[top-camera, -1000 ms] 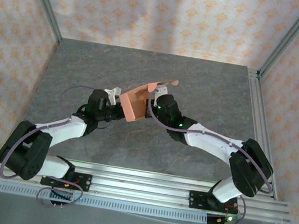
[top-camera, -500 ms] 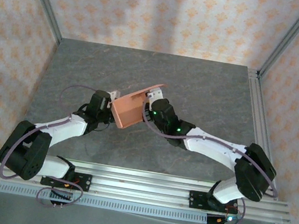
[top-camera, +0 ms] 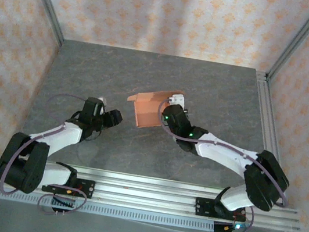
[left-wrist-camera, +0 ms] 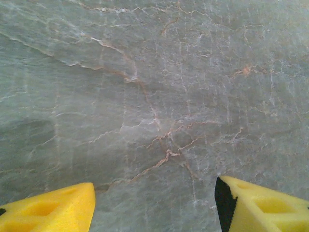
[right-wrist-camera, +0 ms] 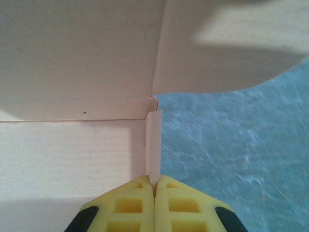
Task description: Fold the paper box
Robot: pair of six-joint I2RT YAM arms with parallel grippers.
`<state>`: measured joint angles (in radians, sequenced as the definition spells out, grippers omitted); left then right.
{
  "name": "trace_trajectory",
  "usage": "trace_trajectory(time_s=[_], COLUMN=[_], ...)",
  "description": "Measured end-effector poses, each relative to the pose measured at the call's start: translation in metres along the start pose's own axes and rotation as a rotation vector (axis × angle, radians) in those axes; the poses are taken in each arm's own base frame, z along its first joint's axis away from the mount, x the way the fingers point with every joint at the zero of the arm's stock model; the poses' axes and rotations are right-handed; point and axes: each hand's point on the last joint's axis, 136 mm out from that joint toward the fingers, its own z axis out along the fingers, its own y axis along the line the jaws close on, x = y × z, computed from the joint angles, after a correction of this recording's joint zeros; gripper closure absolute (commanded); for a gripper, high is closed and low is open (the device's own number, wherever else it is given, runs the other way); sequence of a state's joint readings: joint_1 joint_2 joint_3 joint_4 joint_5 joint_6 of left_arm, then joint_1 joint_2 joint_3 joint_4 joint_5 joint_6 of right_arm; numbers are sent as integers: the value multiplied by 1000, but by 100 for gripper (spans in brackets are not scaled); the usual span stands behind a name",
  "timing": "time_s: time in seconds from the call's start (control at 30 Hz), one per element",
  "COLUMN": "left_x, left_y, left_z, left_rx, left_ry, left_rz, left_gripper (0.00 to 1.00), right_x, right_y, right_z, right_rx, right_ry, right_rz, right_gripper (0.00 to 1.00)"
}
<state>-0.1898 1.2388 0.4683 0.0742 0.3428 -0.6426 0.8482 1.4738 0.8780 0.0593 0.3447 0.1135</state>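
My right gripper is at the paper box, which sits crooked to the bar, so it should swing it square by the box's side (right-wrist-camera: 154,142), then open and pinch that side again.
The paper box (top-camera: 148,110), salmon-orange card partly folded with raised walls and an open flap, is held tilted above the middle of the table. My right gripper (top-camera: 170,111) is at its right side, shut on a thin side wall of the paper box (right-wrist-camera: 153,145), which stands edge-on between the yellow fingertips (right-wrist-camera: 135,203). The box's pale inner panels (right-wrist-camera: 72,72) spread to the left and above. My left gripper (top-camera: 114,117) is to the left of the box and apart from it, open, with only bare stone between its yellow fingers (left-wrist-camera: 53,210).
The table is grey veined stone (top-camera: 206,83), walled by patterned panels with metal posts. An aluminium rail (top-camera: 142,193) carrying both arm bases runs along the near edge. Bare stone (left-wrist-camera: 154,87) lies under the left gripper.
My left gripper has let go of the box, opened wider and drawn back to the left. The right gripper has kept its hold and turned the box, which is now held in the air farther right.
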Motion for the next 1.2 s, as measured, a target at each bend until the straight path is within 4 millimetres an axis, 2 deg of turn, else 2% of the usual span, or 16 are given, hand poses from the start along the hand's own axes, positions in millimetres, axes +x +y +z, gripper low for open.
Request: trace_trajectory(time_s=[0.23,0.37,0.6,0.77,1.0,1.1,1.2], left_x=[-18,-19,-19,-17,-16,-16,-16], left_y=[-7,-4,-1,0,0,-1,-1], left_z=[-24,-28,-30,-30,-30,-30,-30], left_rx=[0,-17,-30,-37,-35,-34,-31], left_ry=[-96,-108,-110,-102,-99,-98,-97], left_rz=[43,52,50,49,60,73,80], left_gripper=[31,31,30,29,26,25,24], right_x=[67,92,90,91,89,78,62], right_y=[-17,-16,-4,-6,0,2,3], right_z=[30,43,56,54,50,44,36], right_rx=[154,212,318,361,275,222,162], right_ry=[169,238,255,257,294,294,272], right_rz=[-49,-95,-124,-149,-88,-54,-16], right_gripper=[100,100,100,98,63,50,43])
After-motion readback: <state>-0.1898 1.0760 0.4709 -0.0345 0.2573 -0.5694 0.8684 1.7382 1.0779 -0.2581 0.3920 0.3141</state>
